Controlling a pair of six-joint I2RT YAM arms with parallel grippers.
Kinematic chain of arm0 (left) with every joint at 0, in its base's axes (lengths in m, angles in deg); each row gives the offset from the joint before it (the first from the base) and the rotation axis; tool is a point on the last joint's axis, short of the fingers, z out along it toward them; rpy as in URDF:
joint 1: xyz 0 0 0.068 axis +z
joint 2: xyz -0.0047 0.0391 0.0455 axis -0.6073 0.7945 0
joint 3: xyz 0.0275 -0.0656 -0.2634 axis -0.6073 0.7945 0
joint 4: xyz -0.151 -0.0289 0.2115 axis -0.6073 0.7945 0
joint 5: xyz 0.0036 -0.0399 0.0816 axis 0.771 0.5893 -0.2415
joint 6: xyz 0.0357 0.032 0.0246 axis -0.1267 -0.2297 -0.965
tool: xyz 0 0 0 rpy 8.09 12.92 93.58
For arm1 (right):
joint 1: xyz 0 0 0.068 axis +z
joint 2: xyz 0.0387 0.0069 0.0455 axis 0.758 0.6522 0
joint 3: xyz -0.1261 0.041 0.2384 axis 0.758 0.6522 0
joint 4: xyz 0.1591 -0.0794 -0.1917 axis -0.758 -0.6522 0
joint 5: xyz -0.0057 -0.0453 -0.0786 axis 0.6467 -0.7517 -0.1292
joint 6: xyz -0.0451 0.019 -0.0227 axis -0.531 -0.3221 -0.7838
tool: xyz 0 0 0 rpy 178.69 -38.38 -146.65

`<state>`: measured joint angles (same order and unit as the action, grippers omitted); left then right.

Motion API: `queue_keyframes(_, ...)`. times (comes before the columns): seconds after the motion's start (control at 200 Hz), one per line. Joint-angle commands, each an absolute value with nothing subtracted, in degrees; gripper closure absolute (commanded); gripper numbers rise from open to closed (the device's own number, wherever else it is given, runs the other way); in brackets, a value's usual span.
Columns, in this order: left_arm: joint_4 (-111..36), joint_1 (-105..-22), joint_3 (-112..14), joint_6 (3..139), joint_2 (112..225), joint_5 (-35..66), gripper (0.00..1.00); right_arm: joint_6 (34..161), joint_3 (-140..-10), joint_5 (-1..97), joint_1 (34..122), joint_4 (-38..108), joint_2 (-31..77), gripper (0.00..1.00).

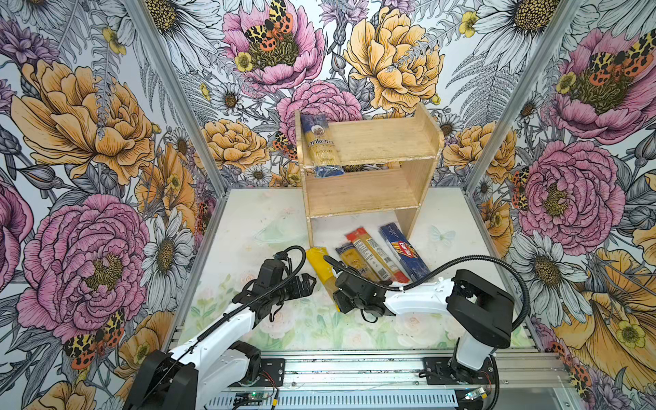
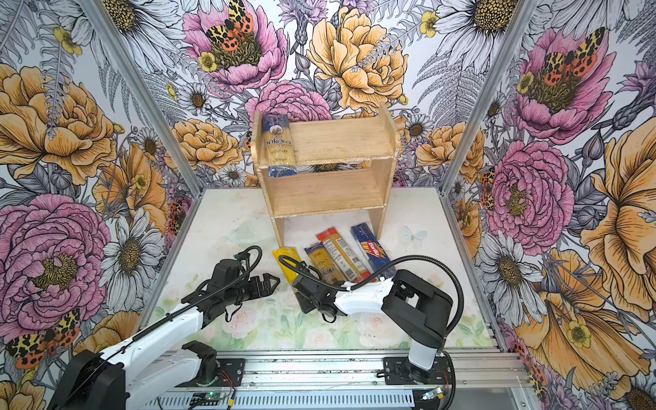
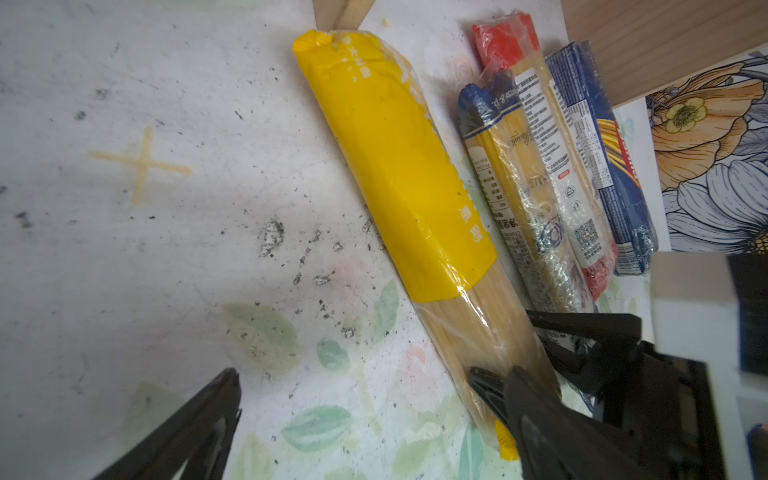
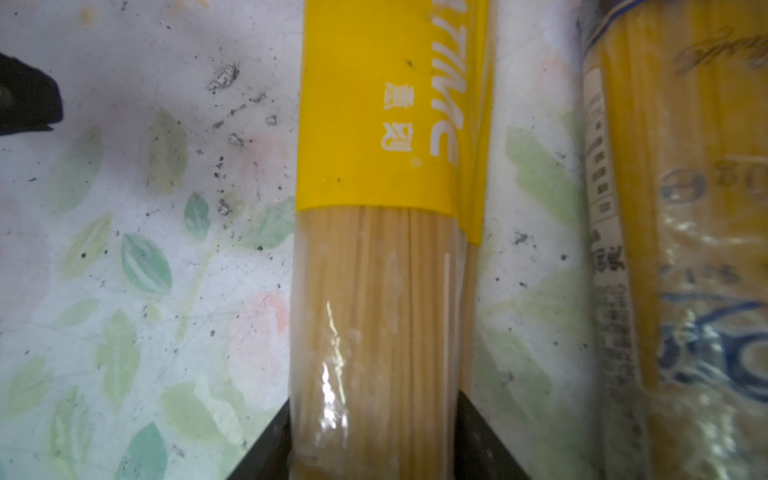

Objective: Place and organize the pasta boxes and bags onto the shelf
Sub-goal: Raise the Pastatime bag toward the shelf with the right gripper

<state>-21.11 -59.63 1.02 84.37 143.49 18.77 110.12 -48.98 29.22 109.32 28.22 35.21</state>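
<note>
The far end of the yellow-ended bag rests against the shelf's leg, so my right gripper needs to take the bag's clear near end (image 1: pixel 333 296) and pull it back before lifting.
The wooden shelf (image 1: pixel 383 142) (image 2: pixel 340 138) stands at the back, with the "ankara" bag (image 1: pixel 321 145) (image 2: pixel 278 145) lying on its top tier at the left. On the table in front lie the yellow-ended bag (image 1: pixel 317 262) (image 3: pixel 399 166) (image 4: pixel 374 124), the slimmer blue-ended bag (image 1: pixel 349 259) (image 3: pixel 511 199), the red-ended pack (image 1: pixel 372 253) (image 3: pixel 540 124) and the Barilla pack (image 1: pixel 403 250) (image 3: pixel 611 174). My right gripper (image 4: pixel 374 399) (image 3: pixel 509 349) straddles the yellow-ended bag's clear near end, its jaws against both sides. My left gripper (image 1: pixel 305 284) (image 3: pixel 374 399) is open just left of that bag, holding nothing.
The packs lie side by side, partly under the shelf's lower tier (image 1: pixel 358 193). A faded yellow cross (image 3: pixel 141 164) marks the worn floral mat. Flowered walls close in the left, right and back. An aluminium rail (image 1: pixel 355 369) runs along the front.
</note>
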Motion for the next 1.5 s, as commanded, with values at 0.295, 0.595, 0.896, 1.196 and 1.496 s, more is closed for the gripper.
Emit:
queue_keyframes(0.295,-20.22,-59.62,0.15,82.74,142.03,18.36,0.01,110.03,-47.95,34.59,109.48,24.57,36.42,0.29)
queue_keyframes(0.595,-18.76,-58.41,0.77,82.64,139.35,18.41,0.01,110.13,-50.41,32.81,109.85,23.71,40.37,0.22)
queue_keyframes(0.896,-18.3,-57.26,1.48,82.65,138.2,18.79,0.01,110.82,-50.8,28.29,110.29,21.69,42.95,0.2)
queue_keyframes(1.196,-18.39,-56.91,1.79,82.7,137.85,19.03,0.01,111.98,-49.65,27.17,111.03,20.56,45.94,0.2)
queue_keyframes(1.496,-18.57,-56.81,1.91,82.83,138.02,19.11,0.01,112.24,-48.76,28.1,111.0,19.83,46.48,0.39)
